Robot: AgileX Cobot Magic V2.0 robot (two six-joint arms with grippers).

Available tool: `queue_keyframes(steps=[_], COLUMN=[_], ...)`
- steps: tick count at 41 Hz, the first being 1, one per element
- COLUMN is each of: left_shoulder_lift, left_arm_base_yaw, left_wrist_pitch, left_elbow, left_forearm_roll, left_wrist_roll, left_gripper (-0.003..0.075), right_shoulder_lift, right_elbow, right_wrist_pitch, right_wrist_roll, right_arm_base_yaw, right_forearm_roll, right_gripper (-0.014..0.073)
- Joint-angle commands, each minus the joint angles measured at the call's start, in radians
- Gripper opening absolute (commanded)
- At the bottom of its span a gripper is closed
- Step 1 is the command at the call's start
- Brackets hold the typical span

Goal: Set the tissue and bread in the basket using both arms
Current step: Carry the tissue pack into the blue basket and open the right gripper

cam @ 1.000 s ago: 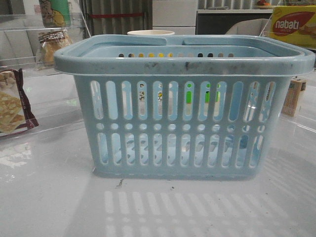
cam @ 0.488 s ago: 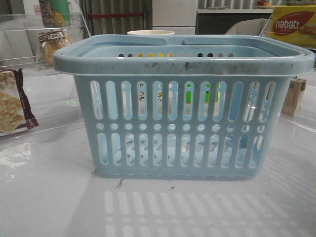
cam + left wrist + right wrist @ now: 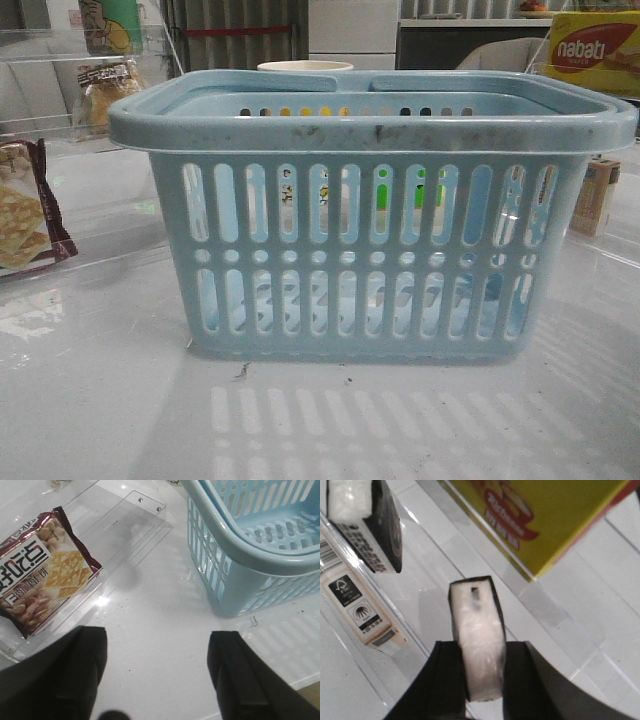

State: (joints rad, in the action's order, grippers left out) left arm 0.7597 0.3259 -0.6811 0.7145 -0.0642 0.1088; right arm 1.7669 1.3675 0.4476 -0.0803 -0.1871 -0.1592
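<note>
Next, my right gripper sets the tissue pack, now held above a clear shelf, down behind the basket's front slats on the tan carton's side [image 3: 453,301].
The light-blue basket [image 3: 370,215] stands in the middle of the table; its corner also shows in the left wrist view [image 3: 240,555]. The bread [image 3: 105,90] is a clear bag on a clear shelf at the far left. My left gripper [image 3: 157,635] is open and empty over bare table, between the cracker packet and the basket. My right gripper [image 3: 479,647] is shut on a small black-edged tissue pack [image 3: 475,610] with a whitish face, held above a clear shelf. Neither gripper shows in the front view.
A maroon-edged cracker packet [image 3: 42,577] lies on a clear tray left of the basket. A yellow nabati box [image 3: 545,515], a tan carton [image 3: 360,610] and a second black pack [image 3: 367,522] sit near the right gripper. A cup [image 3: 305,67] stands behind the basket.
</note>
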Motion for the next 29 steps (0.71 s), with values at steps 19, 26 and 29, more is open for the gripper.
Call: queue_keyframes(steps=[19,26,29], left_shoulder_lift=[-0.002,-0.002,-0.002], left_arm_base_yaw=[0.008,0.008,0.008], left_wrist_pitch=[0.072,0.072,0.072], left_elbow=[0.029,0.029,0.029], left_forearm_roll=[-0.006,-0.006,-0.006], left_wrist_roll=[-0.002,-0.002,-0.002], left_gripper=[0.0488,0.0488,0.0488], right_shoulder_lift=[-0.398,-0.391,-0.374], right_elbow=[0.039,0.036,0.036], right_wrist_pitch=[0.161,0.190,0.189], right_wrist_roll=[0.008,0.008,0.008], right_arm_base_yaw=[0.310,0.486,0.537], right_forearm_roll=[0.073,0.117,0.124], right_gripper=[0.0175,0.0175,0.0175])
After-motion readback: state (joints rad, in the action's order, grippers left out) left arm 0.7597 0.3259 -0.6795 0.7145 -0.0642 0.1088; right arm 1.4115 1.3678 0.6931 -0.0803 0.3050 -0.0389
